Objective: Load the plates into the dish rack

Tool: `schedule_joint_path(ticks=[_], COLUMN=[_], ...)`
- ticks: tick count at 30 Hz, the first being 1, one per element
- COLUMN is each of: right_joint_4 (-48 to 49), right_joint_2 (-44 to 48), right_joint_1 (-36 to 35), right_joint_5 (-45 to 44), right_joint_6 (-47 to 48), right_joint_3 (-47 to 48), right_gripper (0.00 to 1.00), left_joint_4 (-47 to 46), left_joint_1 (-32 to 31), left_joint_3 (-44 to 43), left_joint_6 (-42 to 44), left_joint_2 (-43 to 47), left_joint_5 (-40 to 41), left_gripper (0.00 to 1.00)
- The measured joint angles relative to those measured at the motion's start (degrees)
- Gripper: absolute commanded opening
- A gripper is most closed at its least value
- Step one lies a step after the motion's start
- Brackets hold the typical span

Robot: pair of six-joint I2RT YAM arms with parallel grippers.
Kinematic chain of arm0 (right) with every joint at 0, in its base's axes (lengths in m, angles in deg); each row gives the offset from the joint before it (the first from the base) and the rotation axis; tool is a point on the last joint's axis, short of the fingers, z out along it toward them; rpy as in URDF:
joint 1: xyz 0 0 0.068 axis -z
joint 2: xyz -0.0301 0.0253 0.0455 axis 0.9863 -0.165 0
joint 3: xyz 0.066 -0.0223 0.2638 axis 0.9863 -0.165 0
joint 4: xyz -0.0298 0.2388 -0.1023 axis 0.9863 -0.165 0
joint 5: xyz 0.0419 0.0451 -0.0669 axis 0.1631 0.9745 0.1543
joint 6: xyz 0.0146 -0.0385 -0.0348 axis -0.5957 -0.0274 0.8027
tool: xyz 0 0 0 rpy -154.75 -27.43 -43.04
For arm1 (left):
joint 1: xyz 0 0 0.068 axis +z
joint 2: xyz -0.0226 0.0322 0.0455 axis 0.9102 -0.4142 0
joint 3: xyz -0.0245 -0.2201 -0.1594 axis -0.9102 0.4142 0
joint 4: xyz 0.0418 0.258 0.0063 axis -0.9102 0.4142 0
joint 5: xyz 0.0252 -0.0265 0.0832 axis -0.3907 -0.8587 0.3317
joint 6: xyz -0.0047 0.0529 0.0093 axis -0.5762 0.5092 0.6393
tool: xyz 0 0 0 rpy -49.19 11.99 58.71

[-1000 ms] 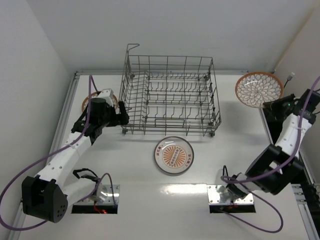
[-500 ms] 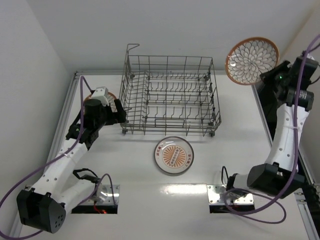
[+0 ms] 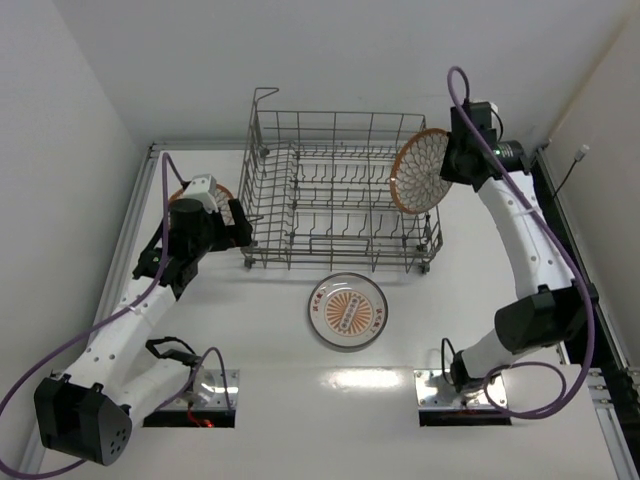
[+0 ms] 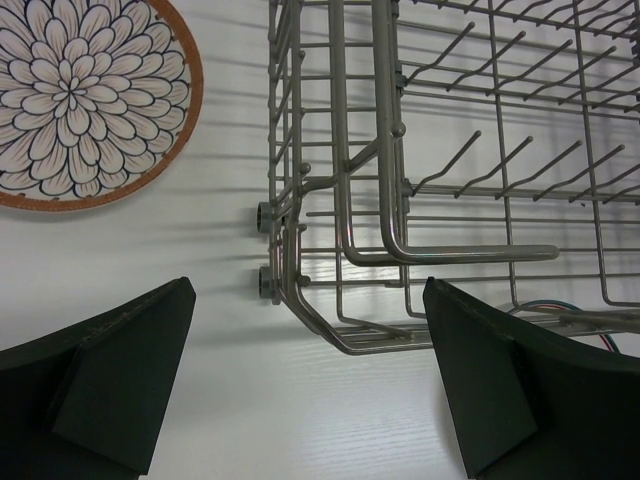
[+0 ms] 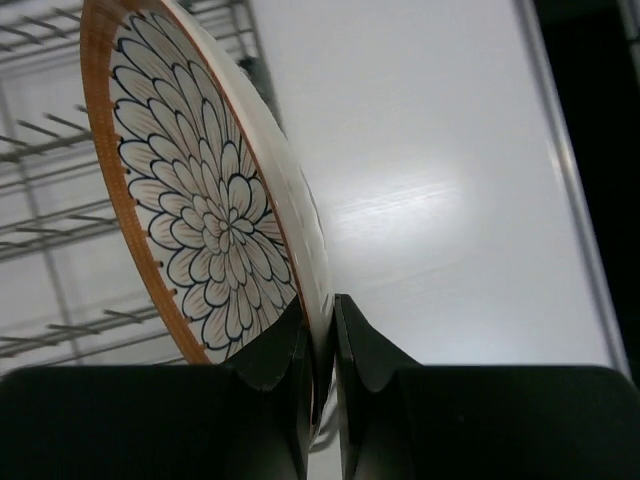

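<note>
Next, I let go of the petal-pattern plate with my right gripper, on edge in the dish rack's wires (image 3: pixel 404 205) nearest the black strip.
The grey wire dish rack (image 3: pixel 262 215) stands at the table's back middle. My right gripper (image 3: pixel 452 163) is shut on the rim of a petal-pattern plate (image 3: pixel 418 172) and holds it on edge above the rack's right side. In the right wrist view the fingers (image 5: pixel 322 320) pinch this plate (image 5: pixel 210 220), with rack wires (image 5: pixel 40 140) behind it. A sunburst plate (image 3: pixel 347 310) lies flat in front of the rack. My left gripper (image 3: pixel 238 226) is open and empty at the rack's left front corner (image 4: pixel 300 290). Another petal plate (image 4: pixel 85 100) lies flat left of the rack.
White walls close in on the left and right of the table. A black strip and rail (image 3: pixel 560 215) run along the right edge. Cables trail by both arm bases (image 3: pixel 190 385).
My right arm has swung the petal plate up from the far right and leftward over the rack's right side. My left arm shifted a little at first, then stayed.
</note>
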Motion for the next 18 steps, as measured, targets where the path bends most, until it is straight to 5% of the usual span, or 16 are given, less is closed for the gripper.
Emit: schedule_joint_path(ticks=[8, 18], right_joint_4=[-4.35, -4.37], right_joint_2=[-0.09, -5.27], right_joint_1=[-5.99, -14.82], right_joint_5=[-19.41, -32.11], right_joint_6=[1.86, 2.34], right_joint_3=[-0.31, 1.38], right_gripper=[0.00, 0.00], left_joint_4=[-0.04, -0.04], left_joint_1=[0.00, 0.00], left_joint_3=[0.00, 0.00], left_joint_6=[0.00, 0.00], left_joint_2=[-0.50, -1.31], left_joint_5=[-0.15, -0.55], left_gripper=[1.00, 1.00])
